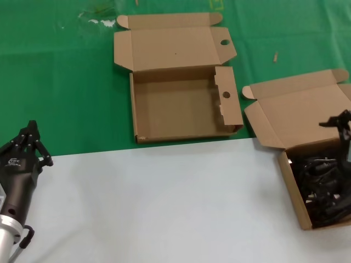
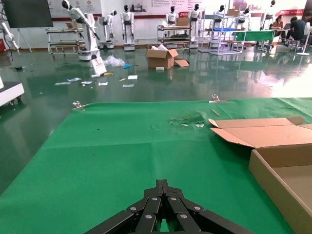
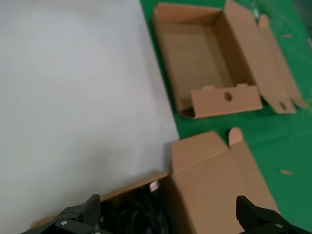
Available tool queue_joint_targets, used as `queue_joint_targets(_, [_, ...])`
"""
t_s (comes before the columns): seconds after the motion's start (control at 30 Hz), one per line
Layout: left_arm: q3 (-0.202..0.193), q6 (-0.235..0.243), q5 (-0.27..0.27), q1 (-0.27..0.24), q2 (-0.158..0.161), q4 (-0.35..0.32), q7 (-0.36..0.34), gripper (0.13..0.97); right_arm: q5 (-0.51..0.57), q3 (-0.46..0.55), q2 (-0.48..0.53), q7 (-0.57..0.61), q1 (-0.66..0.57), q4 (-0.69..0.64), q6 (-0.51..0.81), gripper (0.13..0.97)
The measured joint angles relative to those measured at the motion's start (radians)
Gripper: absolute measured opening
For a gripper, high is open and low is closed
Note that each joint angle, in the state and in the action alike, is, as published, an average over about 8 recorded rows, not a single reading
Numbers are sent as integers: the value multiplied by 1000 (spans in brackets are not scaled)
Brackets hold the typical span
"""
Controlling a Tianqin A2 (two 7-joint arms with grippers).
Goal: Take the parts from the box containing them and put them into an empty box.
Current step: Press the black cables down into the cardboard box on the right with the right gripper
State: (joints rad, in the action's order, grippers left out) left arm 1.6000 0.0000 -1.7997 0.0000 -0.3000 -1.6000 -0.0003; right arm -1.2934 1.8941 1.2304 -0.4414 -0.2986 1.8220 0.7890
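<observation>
I should next close my right gripper on the middle of the black bundled cord [image 1: 335, 163] that lies nearest to the folded-back lid of its box.
The black bundled cords, the parts [image 1: 323, 186], lie in a brown box [image 1: 292, 189] at the right, its lid [image 1: 301, 112] folded back. My right gripper [image 1: 341, 125] hangs open over that box's far side. In the right wrist view its fingers [image 3: 78, 217] stand wide apart above the cords [image 3: 139, 214], holding nothing. The empty box [image 1: 175, 109], with a round hole in each right-hand flap, sits open at the middle back and also appears in the right wrist view [image 3: 195, 63]. My left gripper [image 1: 30, 131] is shut at the lower left, well away from both boxes.
Green cloth [image 1: 60, 82] covers the far half of the table and a pale grey surface [image 1: 153, 203] the near half. The left wrist view shows the shut fingertips [image 2: 162, 184] over green cloth, with the empty box's corner [image 2: 273, 180] to one side.
</observation>
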Motion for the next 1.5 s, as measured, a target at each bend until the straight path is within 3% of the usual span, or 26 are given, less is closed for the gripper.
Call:
queue_joint_targets(0.5, [0, 0, 0, 0, 0, 0, 0, 140, 14, -40, -3, 155, 23, -76, 100, 966])
queue_joint_targets(1.07, [0, 0, 0, 0, 0, 0, 0, 140, 99, 23, -137, 322, -146, -224, 221, 964])
queue_joint_targets(1.5, [0, 0, 0, 0, 0, 0, 0, 140, 136, 41, -193, 337, -212, -279, 264, 859])
